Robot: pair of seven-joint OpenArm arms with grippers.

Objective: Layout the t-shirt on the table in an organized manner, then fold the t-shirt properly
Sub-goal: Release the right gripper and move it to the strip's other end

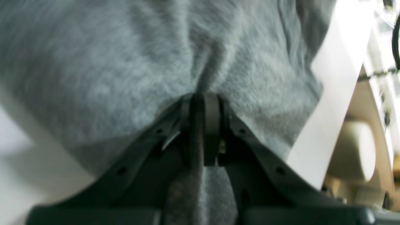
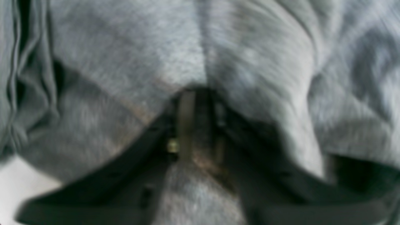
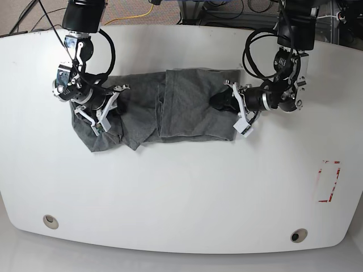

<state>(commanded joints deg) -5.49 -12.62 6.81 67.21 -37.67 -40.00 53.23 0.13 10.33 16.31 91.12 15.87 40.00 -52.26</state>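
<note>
Next, I open my right gripper, which pinches a rumpled fold inside the t-shirt's end, back away and grab the t-shirt's outer edge (image 3: 80, 130) before I fold it over.
The dark grey t-shirt (image 3: 181, 107) lies bunched and creased in a band across the far half of the white table (image 3: 181, 192), held at both ends. In the base view my left gripper (image 3: 223, 101) pinches the shirt's right edge. The left wrist view shows that gripper (image 1: 204, 97) with its jaws closed on a fold of the grey t-shirt (image 1: 109, 62). My right gripper (image 3: 113, 107) grips the shirt's left end, where cloth hangs in a rumpled lump. Up close, the right gripper (image 2: 195, 93) is blurred but closed on the t-shirt (image 2: 125, 56).
A red tape rectangle (image 3: 329, 181) marks the table's right side. Two round grommet holes (image 3: 50, 221) (image 3: 298, 235) sit near the front edge. Cables and floor lie beyond the far edge. The table's side edge (image 1: 331, 103) shows beside the cloth.
</note>
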